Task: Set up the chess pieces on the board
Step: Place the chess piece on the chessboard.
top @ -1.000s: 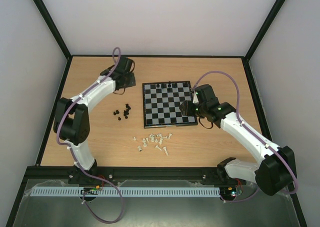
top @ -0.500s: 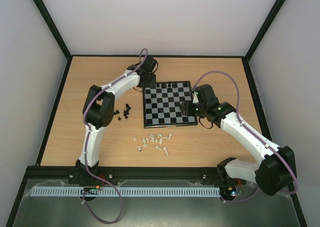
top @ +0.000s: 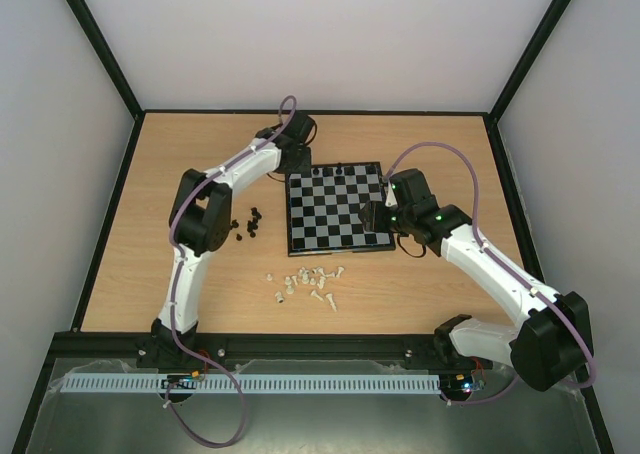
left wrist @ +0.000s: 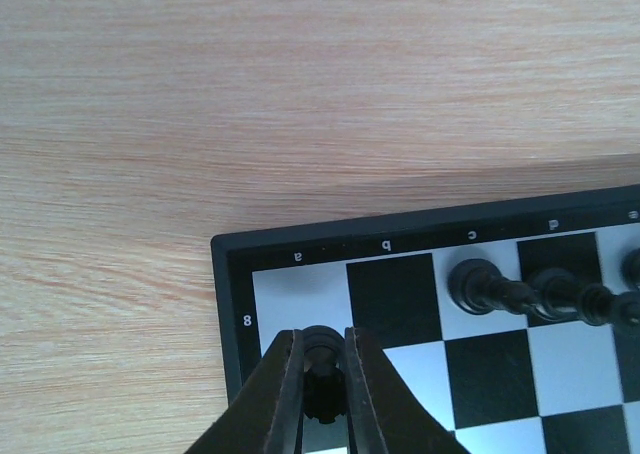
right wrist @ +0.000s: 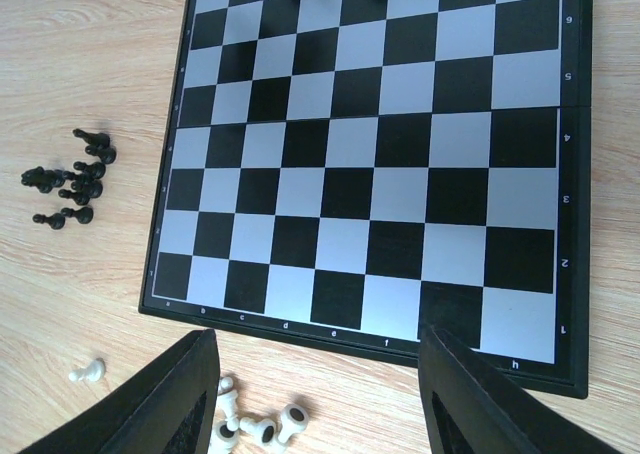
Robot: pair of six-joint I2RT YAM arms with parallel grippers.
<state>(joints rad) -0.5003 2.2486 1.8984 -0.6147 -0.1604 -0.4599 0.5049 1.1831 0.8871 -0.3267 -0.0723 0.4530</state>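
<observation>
Next, I release the black chess piece with my left gripper on the pale far corner square of the board [top: 295,173] [left wrist: 305,311].
The board [top: 335,206] lies mid-table. My left gripper [top: 293,161] is at its far left corner, shut on a black chess piece [left wrist: 323,359] held over the corner square of the board [left wrist: 300,286]. Other black pieces [left wrist: 480,286] stand along the far row. My right gripper [top: 375,217] is open and empty above the board's near right edge [right wrist: 380,346]. A cluster of loose black pieces [top: 248,224] lies left of the board, also in the right wrist view [right wrist: 70,182]. Loose white pieces [top: 308,281] lie in front, also in the right wrist view [right wrist: 255,426].
Black frame rails [top: 300,112] border the wooden table on all sides, with pale walls rising behind them. Bare wood [top: 180,264] stretches along the left side. My arm bases stand at the near edge [top: 300,346].
My left arm swung from the far left of the table rightward to the board's far left corner in the first half second, then held still. The right arm has not moved.
</observation>
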